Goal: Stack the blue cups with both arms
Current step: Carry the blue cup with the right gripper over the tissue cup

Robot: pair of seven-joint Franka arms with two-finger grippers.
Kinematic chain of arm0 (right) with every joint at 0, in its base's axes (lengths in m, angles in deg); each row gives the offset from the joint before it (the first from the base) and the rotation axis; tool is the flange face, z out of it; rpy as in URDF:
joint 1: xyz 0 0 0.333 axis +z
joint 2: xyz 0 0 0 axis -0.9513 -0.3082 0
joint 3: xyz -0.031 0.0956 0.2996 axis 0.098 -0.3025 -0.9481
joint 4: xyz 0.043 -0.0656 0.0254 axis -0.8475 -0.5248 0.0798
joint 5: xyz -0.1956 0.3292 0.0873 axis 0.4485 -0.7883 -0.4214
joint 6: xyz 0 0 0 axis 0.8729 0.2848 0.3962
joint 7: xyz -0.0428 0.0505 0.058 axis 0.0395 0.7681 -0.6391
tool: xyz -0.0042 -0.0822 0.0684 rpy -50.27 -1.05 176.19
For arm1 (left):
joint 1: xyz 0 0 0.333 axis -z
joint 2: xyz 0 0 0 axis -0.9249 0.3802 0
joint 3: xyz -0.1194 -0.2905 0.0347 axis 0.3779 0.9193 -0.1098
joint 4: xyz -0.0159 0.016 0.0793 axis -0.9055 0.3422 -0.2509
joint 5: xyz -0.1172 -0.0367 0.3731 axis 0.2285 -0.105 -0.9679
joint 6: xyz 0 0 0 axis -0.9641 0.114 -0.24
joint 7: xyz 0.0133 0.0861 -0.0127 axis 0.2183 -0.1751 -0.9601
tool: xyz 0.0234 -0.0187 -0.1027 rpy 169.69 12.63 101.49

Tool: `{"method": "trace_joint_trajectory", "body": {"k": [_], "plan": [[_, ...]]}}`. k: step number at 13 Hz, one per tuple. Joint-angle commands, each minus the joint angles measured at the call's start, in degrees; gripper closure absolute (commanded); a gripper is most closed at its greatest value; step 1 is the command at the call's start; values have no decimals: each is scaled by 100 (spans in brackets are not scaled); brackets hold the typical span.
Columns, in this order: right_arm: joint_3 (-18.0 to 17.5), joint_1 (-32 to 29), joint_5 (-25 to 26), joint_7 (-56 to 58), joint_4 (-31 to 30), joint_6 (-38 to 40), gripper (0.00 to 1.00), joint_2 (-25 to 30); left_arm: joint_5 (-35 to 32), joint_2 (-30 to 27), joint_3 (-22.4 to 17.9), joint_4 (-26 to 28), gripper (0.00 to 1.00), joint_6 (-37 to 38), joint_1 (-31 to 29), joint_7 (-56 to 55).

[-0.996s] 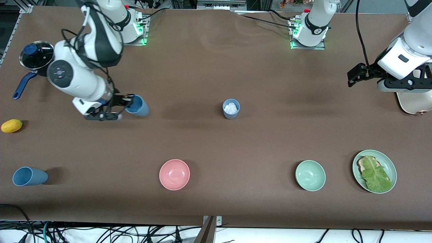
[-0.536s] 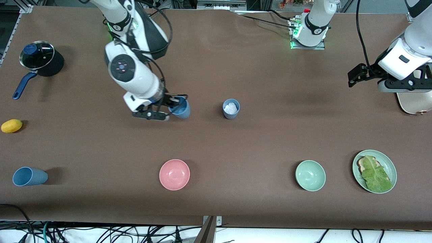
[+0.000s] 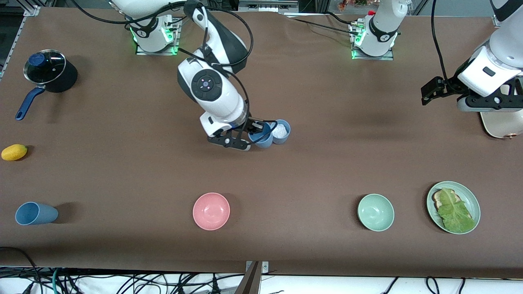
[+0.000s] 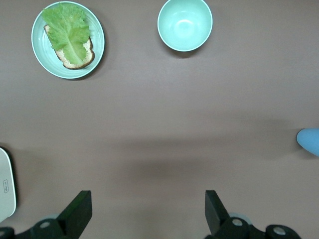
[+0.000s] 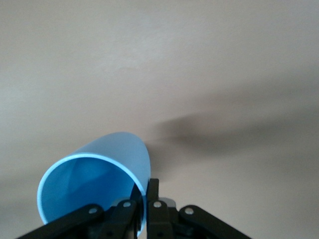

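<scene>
My right gripper is to release the bright mid-blue cup. I need to let go of it inside the upright slate-blue cup (image 3: 280, 128).
My right gripper (image 3: 256, 130) is shut on the rim of a bright mid-blue cup (image 3: 262, 138), held tilted above the table close beside the slate-blue cup (image 3: 281, 131). In the right wrist view the fingers (image 5: 153, 195) pinch the cup's wall (image 5: 99, 174), one inside and one outside. The slate-blue cup stands upright in the table's middle with something white in it. A third blue cup (image 3: 34, 213) stands upright near the front camera at the right arm's end. My left gripper (image 3: 428, 96) waits open and empty (image 4: 147, 211) above the left arm's end.
A pink bowl (image 3: 211, 211), a mint-green bowl (image 3: 376, 212) and a green plate (image 3: 474, 204) with bread and lettuce lie nearer the front camera. A lidded saucepan (image 3: 45, 68) and a yellow fruit (image 3: 14, 152) lie at the right arm's end. A white appliance (image 3: 500, 124) sits under the left arm.
My right arm has carried the bright blue cup from the right arm's end toward the table's middle, up beside the slate-blue cup. The left arm has not moved.
</scene>
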Motion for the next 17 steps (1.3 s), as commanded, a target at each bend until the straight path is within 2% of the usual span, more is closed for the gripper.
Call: {"method": "trace_joint_trajectory", "body": {"k": [1,6,17], "plan": [[40,173,-51,-198,270,-21,100,-119,104,29,-19,-93,0,102,1,152],[66,499,37,-286,270,-241,100,-399,96,29,-19,-93,0,102,1,135],[67,499,239,-277,261,-241,100,-435,96,29,-28,-102,0,102,-8,187]]}}
